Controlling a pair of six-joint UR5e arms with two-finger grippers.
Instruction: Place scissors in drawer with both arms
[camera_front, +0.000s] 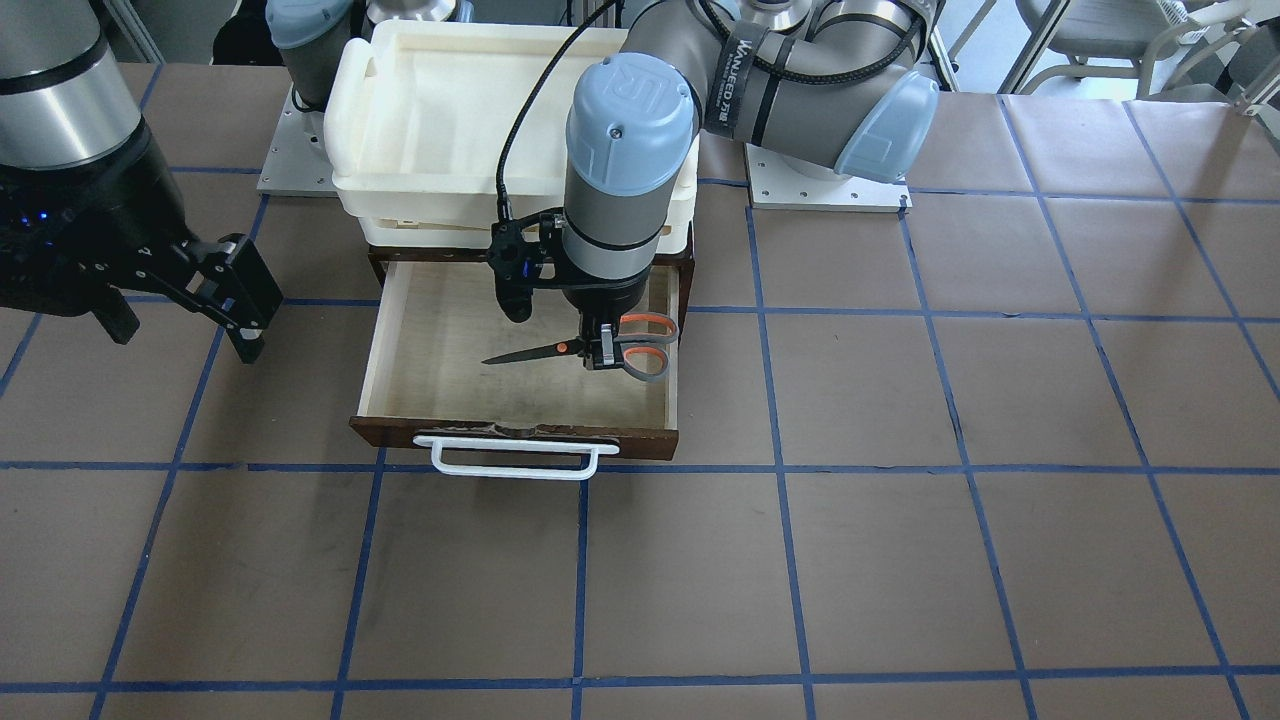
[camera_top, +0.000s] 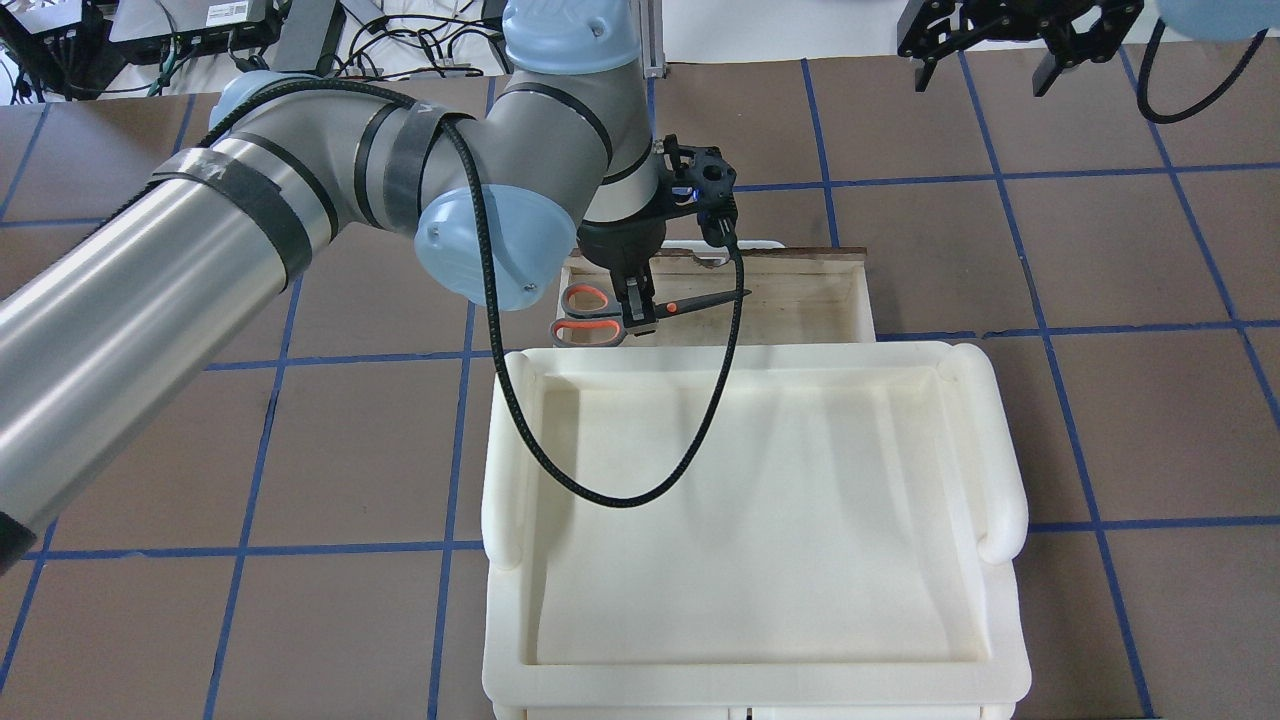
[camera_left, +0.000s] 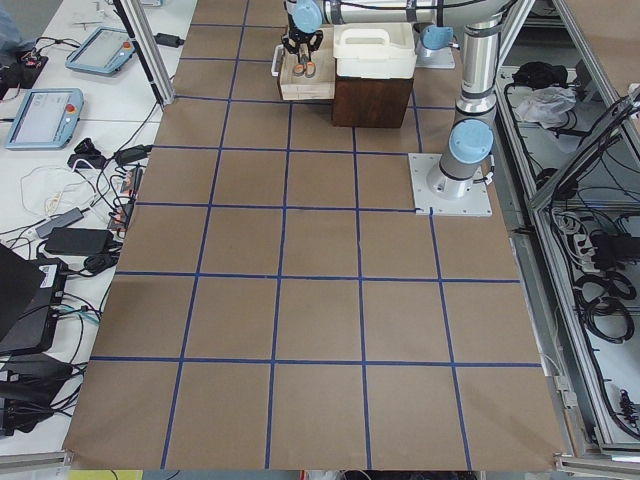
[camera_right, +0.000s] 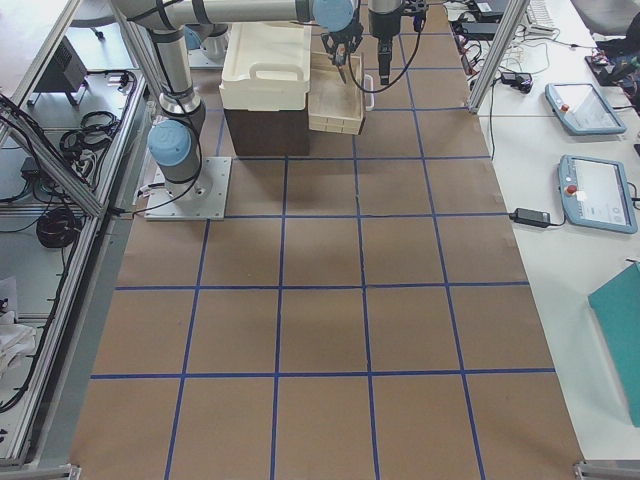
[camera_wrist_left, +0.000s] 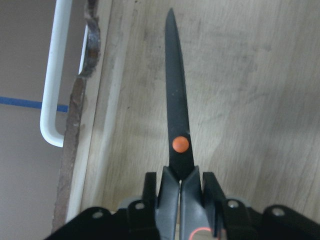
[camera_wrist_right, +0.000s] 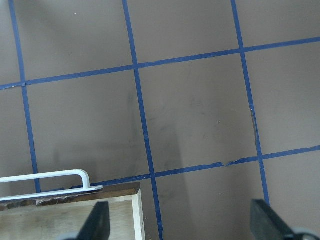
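Observation:
Next, my left gripper releases the scissors on the middle of the drawer's plywood bottom (camera_front: 535, 356) (camera_wrist_left: 212, 95), behind the white handle.
My left gripper (camera_front: 600, 355) is shut on the scissors (camera_front: 560, 349), gripping them just behind the orange pivot dot. The blades point level across the open drawer (camera_front: 450, 350) and the grey-and-orange handles are near its side wall. In the overhead view the scissors (camera_top: 690, 303) hang over the drawer's plywood floor (camera_top: 800, 300). The left wrist view shows the dark blades (camera_wrist_left: 176, 115) above the floor, with the white bar handle (camera_wrist_left: 52, 90) at the left. My right gripper (camera_front: 235, 300) is open and empty beside the drawer, off to one side over the table; its fingers (camera_wrist_right: 100, 222) stand wide apart.
A cream-white plastic tray (camera_top: 750, 500) sits on top of the cabinet above the drawer. The drawer's dark-brown front (camera_front: 510, 435) and its white handle (camera_front: 515, 460) jut out toward the operators' side. Brown table with blue grid lines (camera_front: 900, 560) surrounds it.

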